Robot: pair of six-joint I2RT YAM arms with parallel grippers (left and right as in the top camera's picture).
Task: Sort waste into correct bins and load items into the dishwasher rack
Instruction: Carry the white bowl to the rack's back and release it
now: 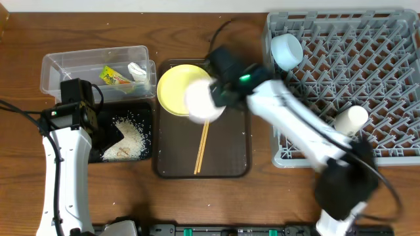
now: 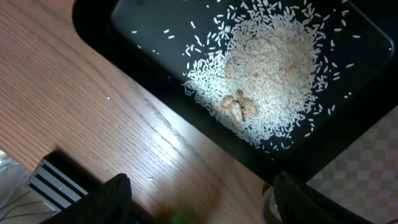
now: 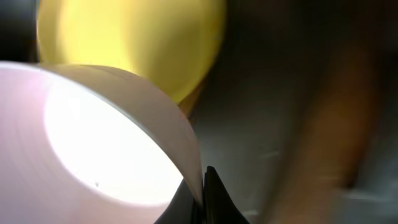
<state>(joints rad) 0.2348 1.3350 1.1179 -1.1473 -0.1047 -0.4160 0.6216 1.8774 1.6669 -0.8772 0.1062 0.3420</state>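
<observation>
I need to use my right gripper to set the white bowl, now held above the yellow plate, down and let go of it in the grey rack point(image 1: 337, 39), beside the light blue bowl.
My right gripper point(image 1: 220, 98) is shut on the rim of the pale white bowl point(image 1: 202, 101) and holds it above the yellow plate point(image 1: 176, 86); both show close in the right wrist view, bowl point(image 3: 93, 149), plate point(image 3: 137, 37), jaws point(image 3: 202, 193). The wooden chopsticks point(image 1: 201, 149) lie on the brown tray. My left gripper point(image 2: 199, 202) is open and empty over the wood beside the black tray point(image 2: 155, 68), which holds loose rice point(image 2: 267, 68). The clear tub point(image 1: 59, 69) holds the green-and-orange wrapper point(image 1: 113, 77) and the white scrap point(image 1: 138, 71). The light blue bowl point(image 1: 287, 50) and whitish cup point(image 1: 351, 119) are in the grey rack point(image 1: 367, 65).
The dark brown serving tray point(image 1: 226, 154) sits in the middle between the bins and the rack. My left arm point(image 1: 65, 151) stands over the table's left side. A small brownish food bit point(image 2: 239, 107) lies among the rice.
</observation>
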